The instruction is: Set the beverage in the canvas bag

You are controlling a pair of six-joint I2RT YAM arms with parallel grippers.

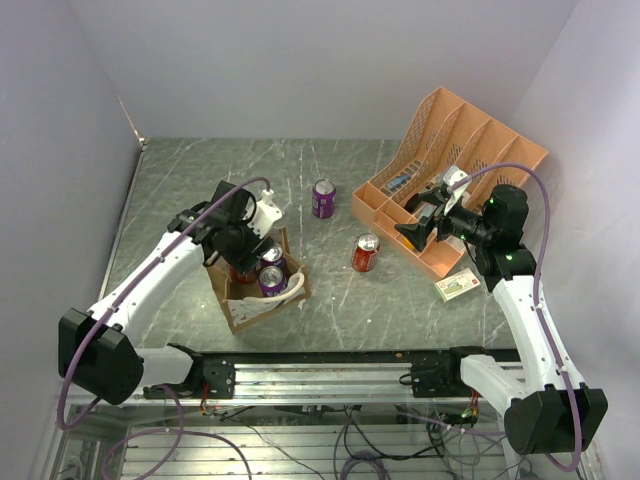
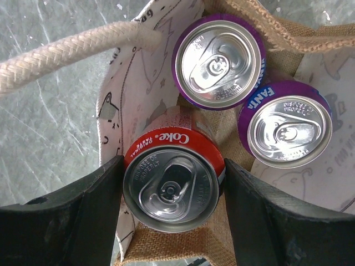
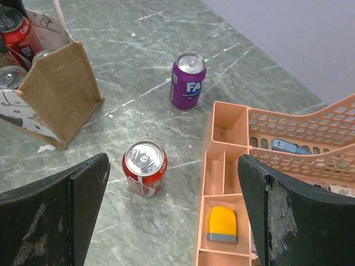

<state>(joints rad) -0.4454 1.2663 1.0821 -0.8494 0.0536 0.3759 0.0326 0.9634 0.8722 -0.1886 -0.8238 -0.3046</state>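
My left gripper needs to let go of the red Coke can beside the purple Fanta cans (image 1: 244, 283) (image 2: 181, 164), along the white patterned panel of the bag.
The canvas bag (image 1: 243, 312) stands at the left of the table, brown burlap (image 2: 177, 244) with a white patterned panel and a cream rope handle (image 2: 66, 52). Two purple Fanta cans (image 2: 218, 61) (image 2: 288, 130) stand inside it. My left gripper (image 1: 240, 262) reaches into the bag from above, its fingers against both sides of a red Coke can (image 2: 171, 188) that it is lowering into the bag. My right gripper (image 1: 410, 233) is open and empty, hovering beside the orange organizer. Another red Coke can (image 3: 144, 169) and a purple Fanta can (image 3: 187, 80) stand on the table.
The orange plastic file organizer (image 1: 450, 150) sits at the back right, with a yellow and grey item (image 3: 223, 224) in a front compartment. A small green and white box (image 1: 458, 286) lies near the right arm. Walls close the table at the left, back and right.
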